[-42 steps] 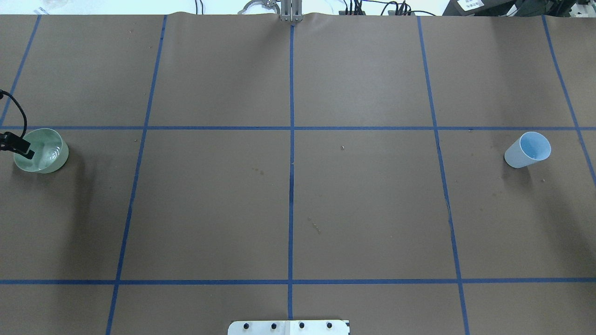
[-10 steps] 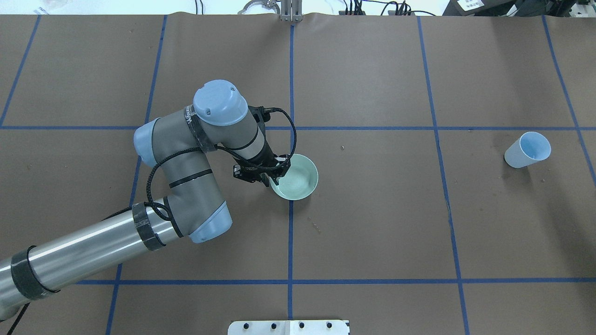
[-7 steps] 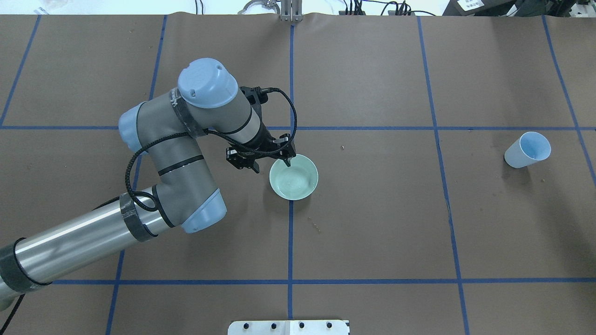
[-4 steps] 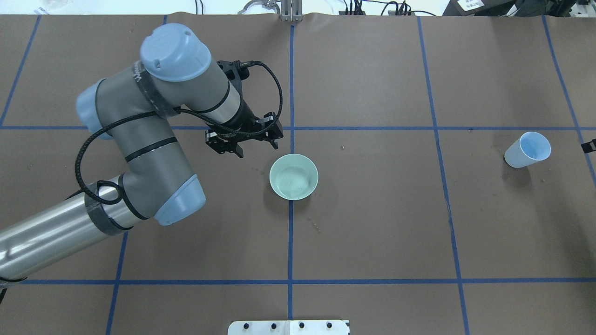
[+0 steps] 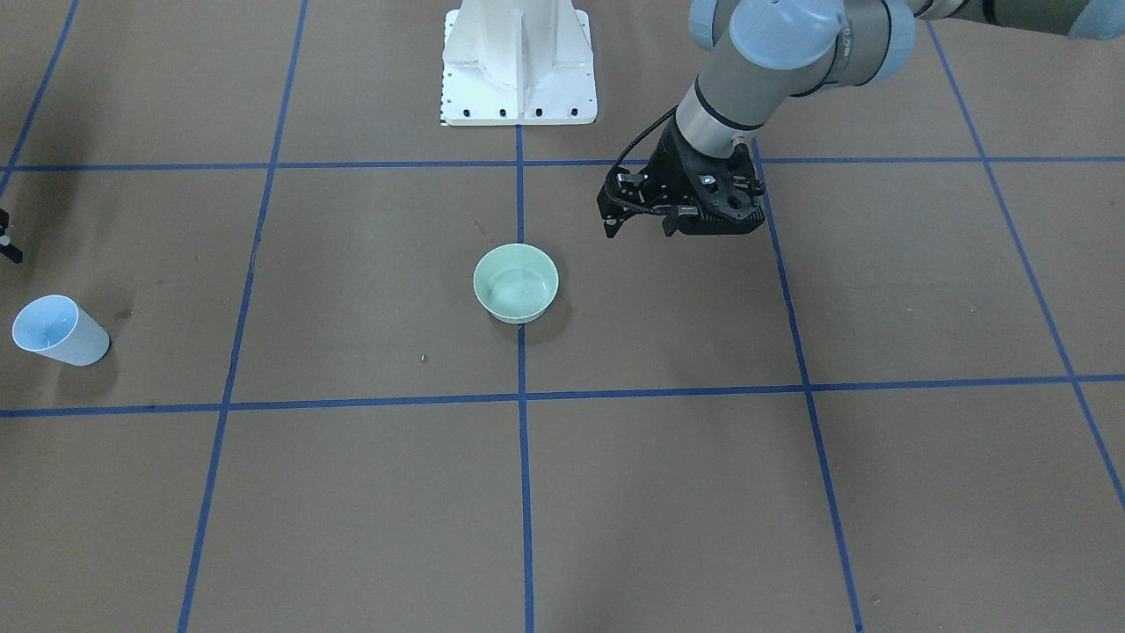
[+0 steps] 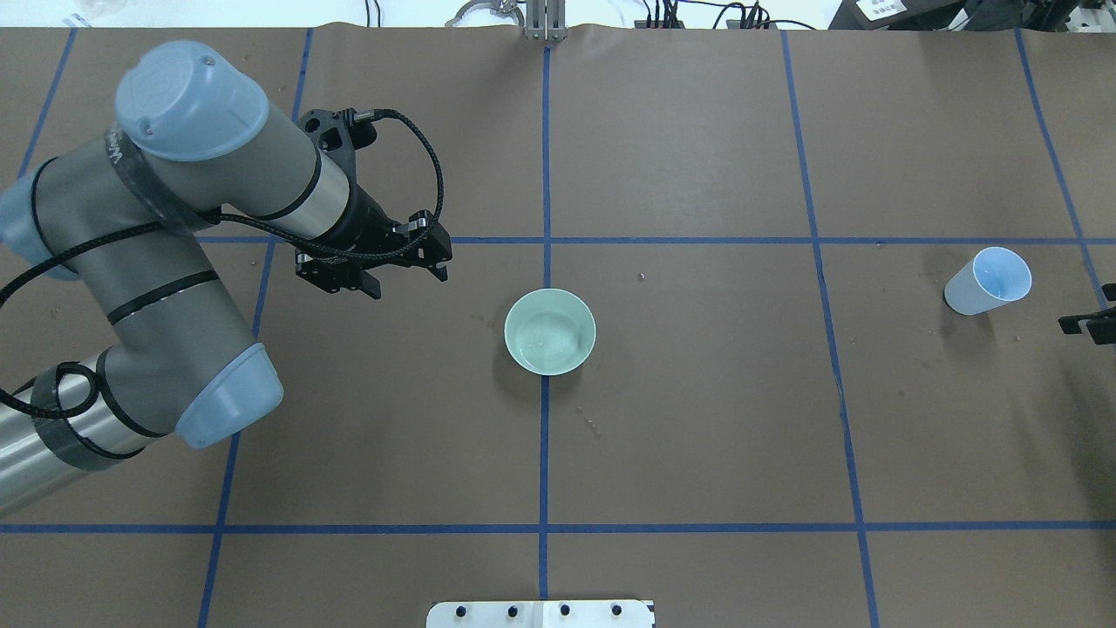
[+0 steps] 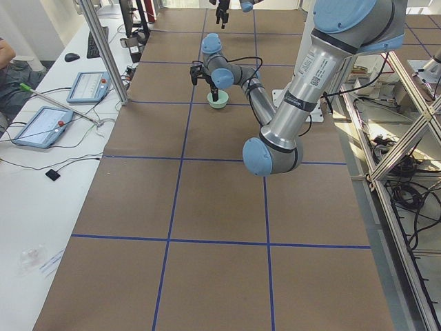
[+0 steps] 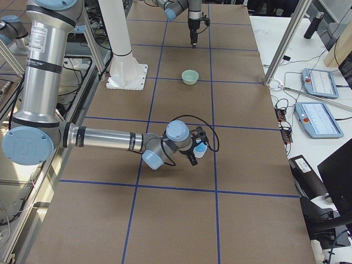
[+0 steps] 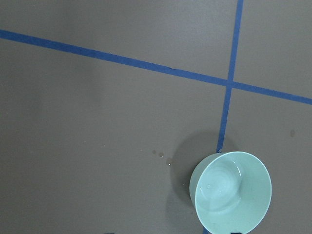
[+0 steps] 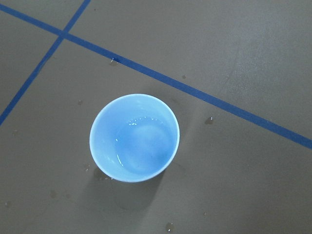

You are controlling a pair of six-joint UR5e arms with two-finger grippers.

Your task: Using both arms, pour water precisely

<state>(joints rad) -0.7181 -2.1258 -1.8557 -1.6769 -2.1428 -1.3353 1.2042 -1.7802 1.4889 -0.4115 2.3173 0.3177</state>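
The robot's right gripper needs to next go to the light blue cup and close around the cup's sides (image 5: 79, 339), below the cup's open rim.
A pale green bowl (image 6: 550, 331) stands on the table's centre line, also in the front view (image 5: 516, 282) and the left wrist view (image 9: 230, 192). The bowl is empty. My left gripper (image 6: 406, 281) is open and empty, raised to the left of the bowl and clear of it (image 5: 639, 230). A light blue cup (image 6: 989, 280) stands at the far right with a little water (image 10: 141, 146) in its bottom. My right gripper (image 6: 1088, 309) shows only at the frame edge, just right of the cup, its fingers apart; it also shows in the front view (image 5: 7, 236).
The table is covered in brown paper (image 6: 697, 419) with a grid of blue tape lines. The white pedestal (image 5: 518, 61) stands at the robot's side of the table. Small dried drops (image 6: 591, 426) lie near the bowl.
My left gripper carried the bowl from the far left to the table's centre, let go of it, and drew back up and to the left. My right gripper has come in beside the blue cup.
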